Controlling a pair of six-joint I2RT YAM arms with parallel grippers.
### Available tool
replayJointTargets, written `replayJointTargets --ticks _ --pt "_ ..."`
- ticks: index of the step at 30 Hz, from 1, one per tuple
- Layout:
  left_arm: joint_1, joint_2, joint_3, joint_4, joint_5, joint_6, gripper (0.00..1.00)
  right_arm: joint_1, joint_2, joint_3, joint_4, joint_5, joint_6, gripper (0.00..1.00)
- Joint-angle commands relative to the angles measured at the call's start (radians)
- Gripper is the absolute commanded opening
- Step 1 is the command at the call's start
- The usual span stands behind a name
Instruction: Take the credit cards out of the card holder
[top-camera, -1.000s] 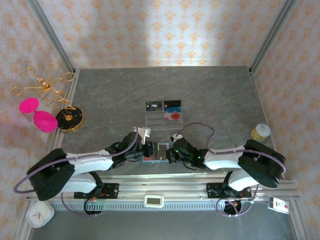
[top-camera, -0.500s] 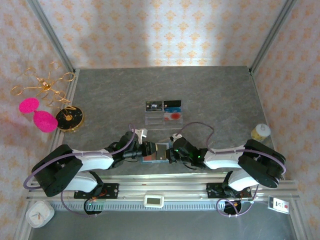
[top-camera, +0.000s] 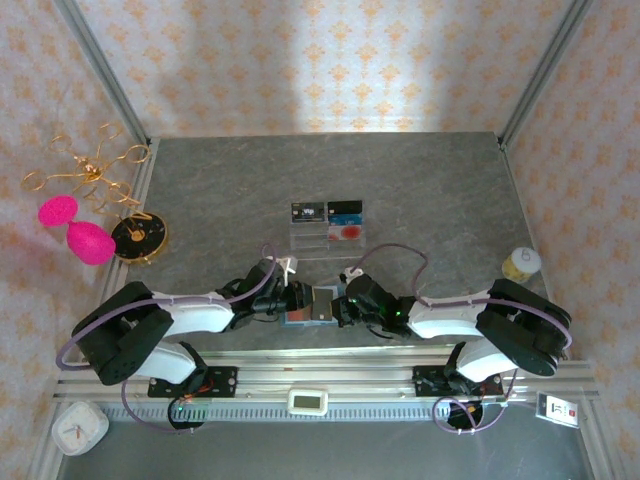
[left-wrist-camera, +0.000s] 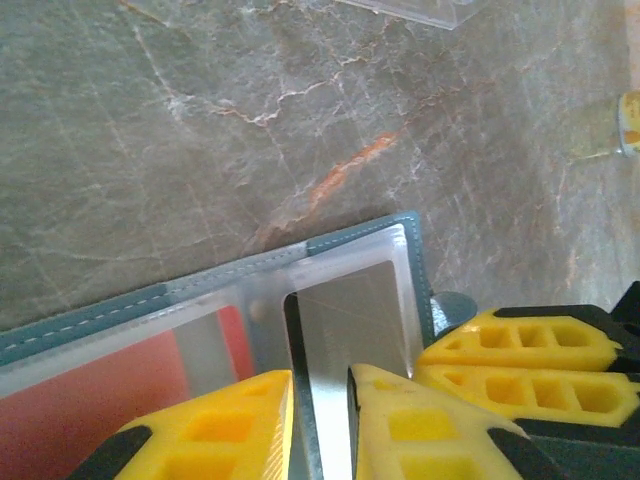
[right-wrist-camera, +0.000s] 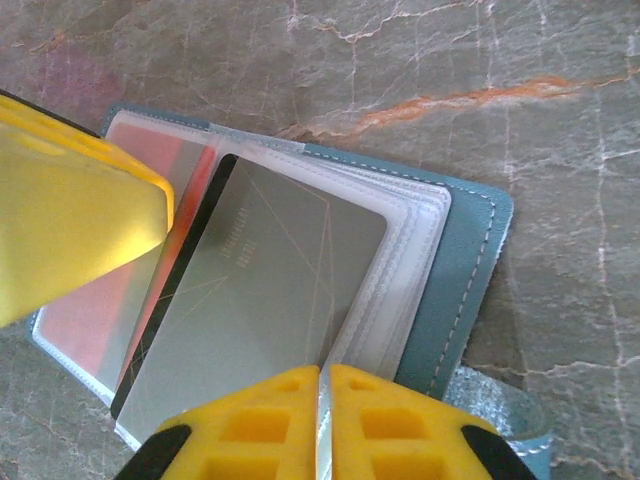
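Note:
The grey credit card is lying flat in its clear pocket, so I need to open my left gripper, pinch its dark edge (right-wrist-camera: 182, 265) and tip it up before pulling it out.
The teal card holder (top-camera: 315, 303) lies open on the grey table near the front edge, between both grippers. In the left wrist view its stitched teal edge (left-wrist-camera: 100, 320) frames clear pockets. A grey credit card (left-wrist-camera: 350, 310) with a dark edge sits in the top pocket, and my left gripper (left-wrist-camera: 320, 375) is part open above its near end. My right gripper (right-wrist-camera: 318, 368) is shut on the card holder's (right-wrist-camera: 470, 270) clear pocket edge, beside the same grey card (right-wrist-camera: 260, 290). A red card (right-wrist-camera: 90, 320) shows in the pocket to the left. The left gripper's finger (right-wrist-camera: 80, 220) covers the card's left end.
A clear compartment tray (top-camera: 328, 240) stands mid-table with a black card (top-camera: 308, 211), a blue one (top-camera: 345, 210) and a pale red-printed one (top-camera: 345, 232). Pink shapes (top-camera: 75, 230), a black disc (top-camera: 138, 235) and gold wire lie left. A small jar (top-camera: 520, 263) stands right.
The left arm's elbow has swung rightward and forward while its gripper stays at the card holder. The right arm and the card holder have hardly moved.

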Motion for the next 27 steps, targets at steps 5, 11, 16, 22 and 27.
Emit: replayJointTargets --ticks 5,11,16,22,27 --pt "-0.013 -0.007 0.020 -0.094 -0.069 0.043 0.27 -0.006 0.034 0.033 0.018 -0.023 -0.034 0.08" --pt "-0.027 0.011 0.010 -0.050 -0.051 0.030 0.24 -0.006 0.054 0.043 0.030 -0.043 -0.037 0.08" --pt "-0.030 0.002 -0.002 -0.035 -0.046 0.021 0.17 -0.005 0.065 0.049 0.039 -0.053 -0.033 0.06" --pt "-0.029 -0.025 -0.025 -0.026 -0.061 0.006 0.00 -0.005 0.063 0.044 0.037 -0.040 -0.020 0.05" --pt "-0.026 -0.056 -0.042 -0.006 -0.070 -0.004 0.00 -0.005 0.067 0.033 0.042 -0.027 -0.001 0.04"
